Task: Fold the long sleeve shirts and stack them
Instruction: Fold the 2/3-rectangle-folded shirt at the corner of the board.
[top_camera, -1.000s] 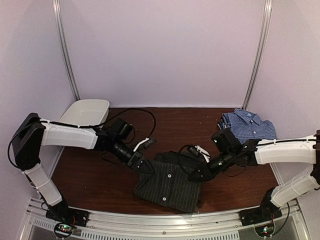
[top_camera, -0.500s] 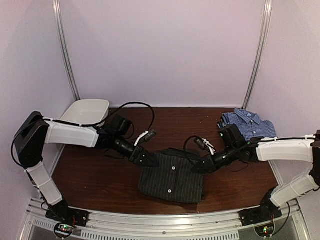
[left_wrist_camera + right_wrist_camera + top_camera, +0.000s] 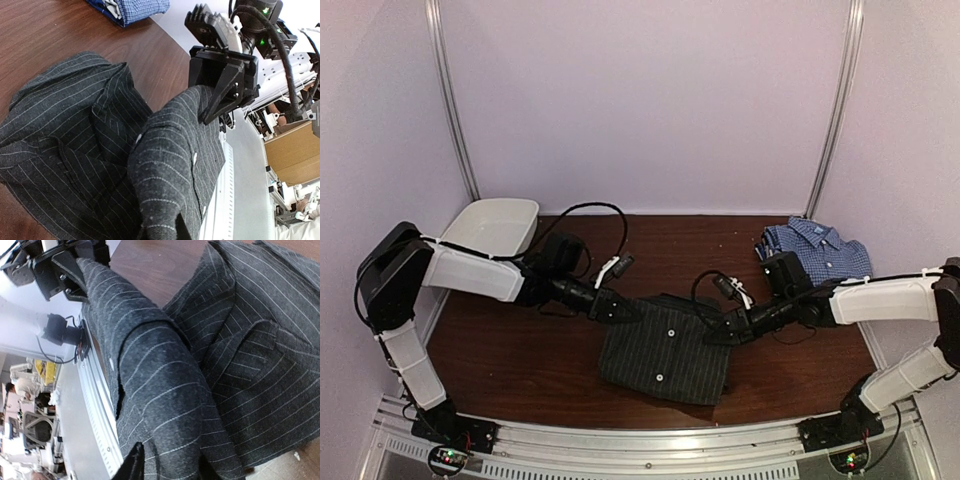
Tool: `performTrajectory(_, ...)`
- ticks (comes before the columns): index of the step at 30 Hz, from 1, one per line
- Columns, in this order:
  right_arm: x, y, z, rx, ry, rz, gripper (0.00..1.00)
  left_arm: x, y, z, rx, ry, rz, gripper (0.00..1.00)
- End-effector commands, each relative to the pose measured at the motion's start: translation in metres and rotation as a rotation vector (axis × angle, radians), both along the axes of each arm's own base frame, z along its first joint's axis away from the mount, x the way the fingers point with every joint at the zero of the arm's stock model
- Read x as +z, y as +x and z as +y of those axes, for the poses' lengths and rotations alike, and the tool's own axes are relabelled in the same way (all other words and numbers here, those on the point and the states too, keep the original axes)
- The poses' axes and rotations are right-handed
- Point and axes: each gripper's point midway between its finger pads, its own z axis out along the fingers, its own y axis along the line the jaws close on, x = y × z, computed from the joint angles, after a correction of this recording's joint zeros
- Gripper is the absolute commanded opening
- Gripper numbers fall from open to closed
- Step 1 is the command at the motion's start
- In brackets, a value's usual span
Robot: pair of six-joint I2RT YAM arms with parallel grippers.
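Observation:
The black shirt's lower layers stick out behind its raised fold, so my right gripper will take that fold nearer the front (image 3: pixel 722 364) and lift it over them.
The black pinstriped shirt (image 3: pixel 663 352) lies folded in a rough square at mid-table. My left gripper (image 3: pixel 625 312) is shut on a raised fold at its far left corner (image 3: pixel 167 227). My right gripper (image 3: pixel 717 335) is at the far right edge. Its jaws stand a little apart, and a thick fold of the same shirt still lies between the fingers (image 3: pixel 133 465). The blue-and-white check shirt (image 3: pixel 816 250) rests folded at the back right, apart from both grippers.
A white oval tub (image 3: pixel 496 224) stands at the back left by the left arm. Bare brown tabletop (image 3: pixel 510 345) surrounds the black shirt. The metal rail (image 3: pixel 650 440) runs along the near edge, close to the shirt's front hem.
Both grippers have moved a little away from the near edge, pulling the black shirt from a skewed shape into a squarer fold. The right jaws have parted. The left has shut.

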Motion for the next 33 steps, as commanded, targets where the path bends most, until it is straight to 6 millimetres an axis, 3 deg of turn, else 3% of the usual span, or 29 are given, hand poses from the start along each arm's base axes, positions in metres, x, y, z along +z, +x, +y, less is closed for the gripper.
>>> performTrajectory(1, 0.001, 0.008, -0.005, -0.049, -0.003, -0.051, 0.42, 0.030, 0.006, -0.004, 0.028, -0.096, -0.040, 0.00)
performTrajectory(4, -0.002, 0.008, -0.009, -0.065, -0.019, -0.067, 0.64, 0.039, 0.004, -0.004, 0.029, -0.119, -0.024, 0.00)
performTrajectory(6, -0.001, 0.010, -0.010, -0.071, -0.011, -0.090, 0.70, 0.044, 0.003, -0.005, 0.028, -0.133, -0.014, 0.00)
performTrajectory(14, -0.008, 0.004, -0.007, -0.052, 0.006, -0.134, 0.80, 0.055, 0.001, -0.007, 0.024, -0.170, 0.017, 0.00)
performTrajectory(20, -0.008, 0.005, 0.000, -0.038, 0.010, -0.211, 0.83, 0.049, 0.001, -0.007, 0.024, -0.169, 0.046, 0.00)
performTrajectory(28, -0.008, -0.009, 0.020, 0.061, 0.000, -0.272, 0.81, 0.047, 0.002, -0.007, 0.039, -0.174, 0.058, 0.00)
performTrajectory(31, -0.011, -0.015, 0.022, 0.084, 0.003, -0.261, 0.67, 0.051, 0.003, -0.007, 0.044, -0.183, 0.053, 0.00)
performTrajectory(33, -0.008, -0.018, 0.022, 0.095, 0.017, -0.257, 0.50, 0.054, 0.002, -0.007, 0.044, -0.193, 0.044, 0.00)
